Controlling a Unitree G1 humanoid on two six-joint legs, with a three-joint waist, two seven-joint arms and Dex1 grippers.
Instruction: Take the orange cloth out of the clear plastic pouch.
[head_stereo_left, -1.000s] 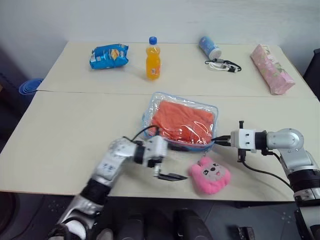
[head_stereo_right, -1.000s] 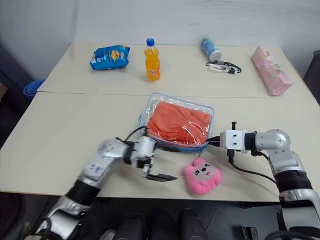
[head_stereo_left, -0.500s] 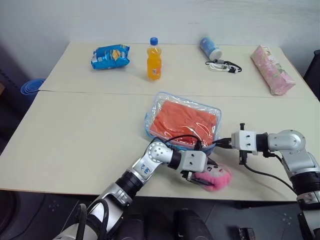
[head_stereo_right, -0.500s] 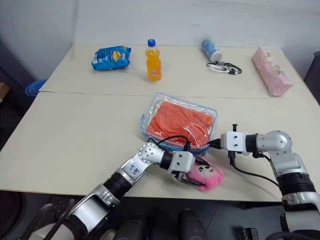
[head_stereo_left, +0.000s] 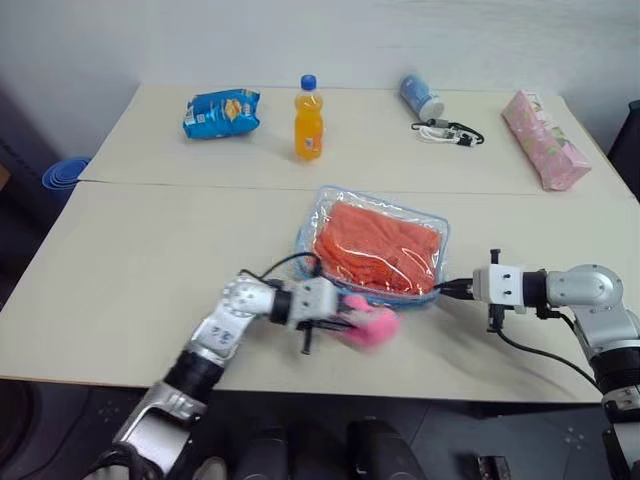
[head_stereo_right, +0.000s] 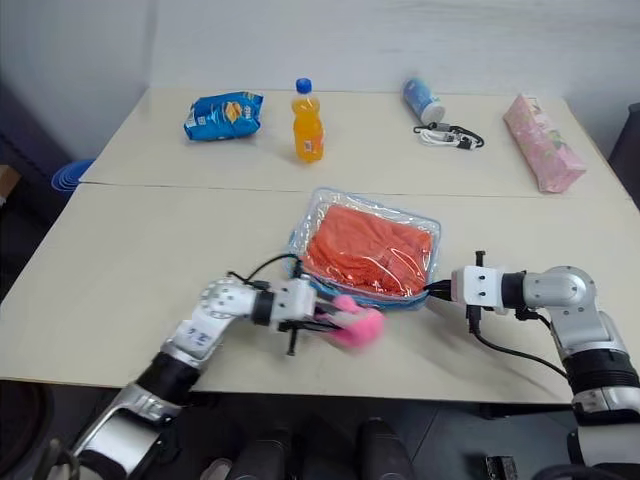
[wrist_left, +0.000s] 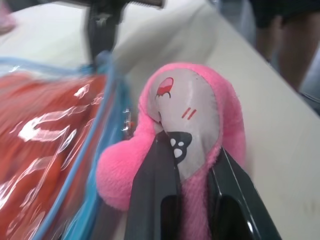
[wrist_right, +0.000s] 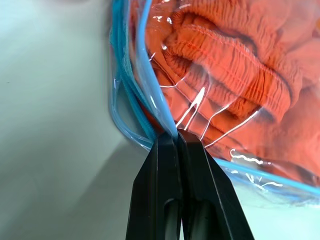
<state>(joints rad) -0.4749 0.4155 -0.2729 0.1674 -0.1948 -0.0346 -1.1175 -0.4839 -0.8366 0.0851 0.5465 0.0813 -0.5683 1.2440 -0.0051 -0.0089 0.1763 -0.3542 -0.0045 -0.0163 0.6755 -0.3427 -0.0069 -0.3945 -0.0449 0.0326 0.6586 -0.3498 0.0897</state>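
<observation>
Next, I release the pink plush toy with my left gripper on the table (head_stereo_left: 255, 280) beside the pouch, opposite my right gripper.
The orange cloth (head_stereo_left: 380, 248) lies folded inside the clear plastic pouch (head_stereo_left: 441, 228), which rests flat in the middle of the near table. My right gripper (head_stereo_left: 447, 290) is shut on the pouch's blue-edged near right corner; in the right wrist view the right gripper (wrist_right: 176, 134) pinches that edging with the orange cloth (wrist_right: 235, 65) just behind it. My left gripper (head_stereo_left: 345, 312) is shut on a pink plush toy (head_stereo_left: 372, 324) at the pouch's near edge. The left wrist view shows its fingers (wrist_left: 160, 170) clamping the pink plush toy (wrist_left: 190, 105) beside the pouch (wrist_left: 107, 110).
Along the far table stand a blue snack packet (head_stereo_left: 220, 110), an orange drink bottle (head_stereo_left: 308, 118), a lying blue-and-white can (head_stereo_left: 420, 95), a black-and-white cord (head_stereo_left: 447, 130) and a pink packet (head_stereo_left: 545, 138). A seam (head_stereo_left: 200, 184) joins the two tables.
My left gripper swung right to the pink plush, shut on it, and carried it left along the pouch's near edge. The right gripper kept its hold on the pouch corner.
</observation>
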